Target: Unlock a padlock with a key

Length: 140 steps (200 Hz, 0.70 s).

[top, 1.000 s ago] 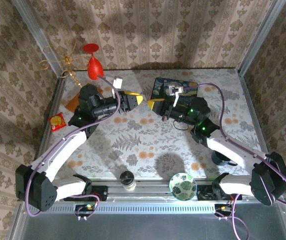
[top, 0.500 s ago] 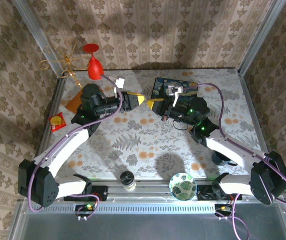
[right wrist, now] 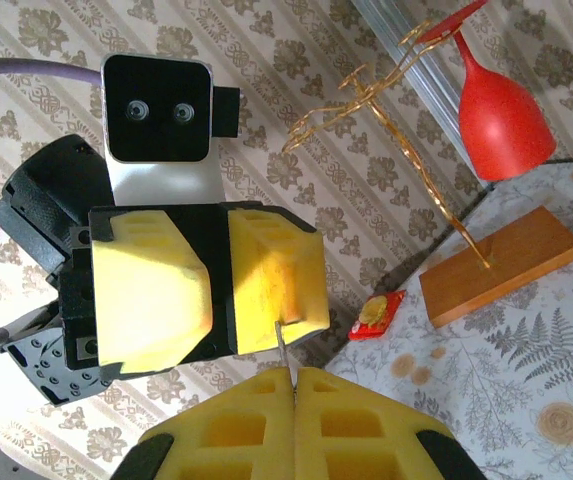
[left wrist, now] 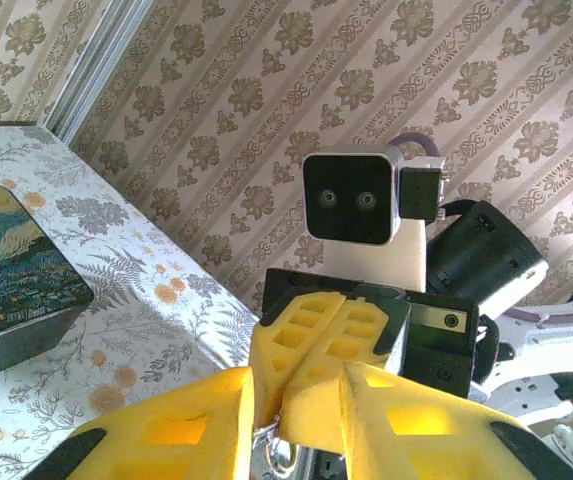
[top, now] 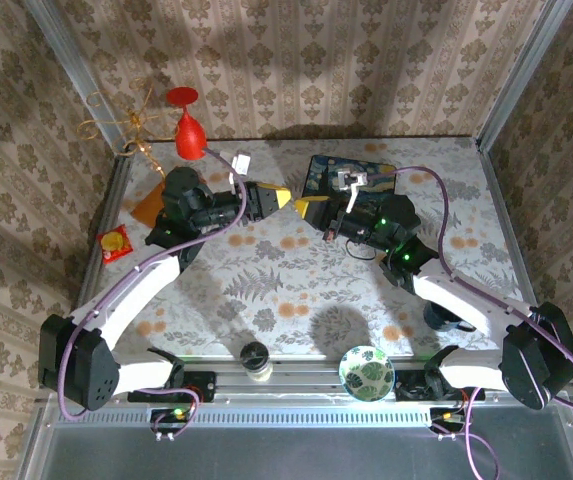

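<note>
The key's blade sticks out at a slant from my right gripper's fingers, so my left gripper will hold it while my right gripper opens and takes the key's head (left wrist: 270,434).
My two grippers meet tip to tip above the middle of the table. The right gripper (top: 304,207) (right wrist: 294,372) is shut on the key (right wrist: 282,345), whose thin silvery blade sticks out and touches one yellow finger of the left gripper (right wrist: 218,290). In the left wrist view the left gripper (top: 280,197) (left wrist: 294,390) has its jaws apart, flanking the right gripper's shut fingertips (left wrist: 316,350). A small silvery piece with a wire ring (left wrist: 281,450) hangs at those tips against my left finger. The padlock is out of view.
The dark blue starry-night box (top: 361,170) (left wrist: 6,270) lies behind the right arm. A red glass (top: 188,130) (right wrist: 501,110) and a gold wire ornament (top: 116,125) (right wrist: 366,90) on a wooden base (right wrist: 501,265) stand back left. A red packet (top: 114,243), a jar (top: 255,358) and a bowl (top: 366,370) lie nearer.
The left gripper has edged right toward the right gripper and its jaws have narrowed. The right gripper has stayed shut on the key and shifted slightly.
</note>
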Motion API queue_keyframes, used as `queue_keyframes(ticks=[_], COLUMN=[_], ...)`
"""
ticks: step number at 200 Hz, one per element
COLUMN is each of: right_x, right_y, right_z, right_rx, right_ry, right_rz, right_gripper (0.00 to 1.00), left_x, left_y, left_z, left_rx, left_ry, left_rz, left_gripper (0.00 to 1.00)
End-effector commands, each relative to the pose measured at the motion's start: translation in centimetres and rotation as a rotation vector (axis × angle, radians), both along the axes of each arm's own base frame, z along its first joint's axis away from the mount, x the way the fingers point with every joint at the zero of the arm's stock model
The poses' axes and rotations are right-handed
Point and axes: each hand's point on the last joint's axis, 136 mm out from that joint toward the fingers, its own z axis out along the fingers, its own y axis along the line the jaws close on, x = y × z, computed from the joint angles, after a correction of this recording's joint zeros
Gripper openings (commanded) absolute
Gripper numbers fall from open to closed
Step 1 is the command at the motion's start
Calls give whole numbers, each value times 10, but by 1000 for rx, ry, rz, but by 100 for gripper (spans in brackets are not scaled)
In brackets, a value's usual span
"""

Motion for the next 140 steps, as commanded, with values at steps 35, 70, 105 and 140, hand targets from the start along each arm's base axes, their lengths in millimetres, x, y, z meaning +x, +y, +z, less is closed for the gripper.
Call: queue_keyframes(ticks=[35,70,105,140], right_x=[2,2,2,2], right_y=[-2,-2,1,3], right_z=[29,28,27,26], right_rx=[70,78,80,77], right_ry=[-62,-56,-50,-45], right_rz=[-23,-24,-14,-7], right_gripper=[0,0,0,0], left_x=[-6,-7,-7,-7], left_y=[-4,-5,-5,-6], left_z=[-3,-1,1,3], left_rx=[-20,-33,-44,-52], left_ry=[0,-3,-10,-16], left_rz=[-45,-52,-59,-60], left_gripper=[29,22,19,11])
